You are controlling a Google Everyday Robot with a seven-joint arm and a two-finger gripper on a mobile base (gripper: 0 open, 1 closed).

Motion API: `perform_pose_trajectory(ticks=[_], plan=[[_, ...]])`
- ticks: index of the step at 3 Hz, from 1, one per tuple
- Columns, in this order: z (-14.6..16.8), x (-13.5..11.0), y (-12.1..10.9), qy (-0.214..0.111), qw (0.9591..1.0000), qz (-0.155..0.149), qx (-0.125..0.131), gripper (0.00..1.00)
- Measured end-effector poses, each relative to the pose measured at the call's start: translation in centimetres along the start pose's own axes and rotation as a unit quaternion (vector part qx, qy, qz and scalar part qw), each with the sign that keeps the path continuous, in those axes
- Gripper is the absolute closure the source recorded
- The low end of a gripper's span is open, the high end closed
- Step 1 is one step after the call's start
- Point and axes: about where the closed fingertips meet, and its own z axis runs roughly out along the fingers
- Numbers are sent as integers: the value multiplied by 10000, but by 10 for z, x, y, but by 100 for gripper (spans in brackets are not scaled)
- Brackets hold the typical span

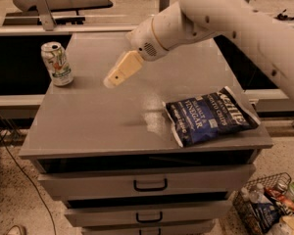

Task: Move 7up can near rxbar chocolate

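Observation:
The 7up can has to be moved, so my gripper goes to it next and closes around the can's middle (59, 65).
The 7up can (56, 63) stands upright near the far left corner of the grey cabinet top (98, 116). It has a silver top and a white and green label. My gripper (113, 79) hangs above the middle of the top, to the right of the can and apart from it, with nothing seen in it. The white arm (220, 18) reaches in from the upper right. The rxbar chocolate does not show; it is either hidden by the arm or out of view.
A large blue chip bag (210, 115) lies flat at the right front of the top. The cabinet has drawers with dark handles (150, 185) below. A wire basket of items (269, 204) stands on the floor at the lower right. A ledge (63, 29) runs behind.

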Motion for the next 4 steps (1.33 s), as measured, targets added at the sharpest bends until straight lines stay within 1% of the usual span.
perform_pose_trajectory(ticks=[1, 2, 3, 4], plan=[[42, -25, -12, -551, 9982, 199, -115, 0], [79, -44, -10, -1111, 9922, 451, -325, 0], [107, -59, -7, -1538, 9855, 598, -386, 0], [133, -70, -9, -1817, 9806, 687, -280, 0]])
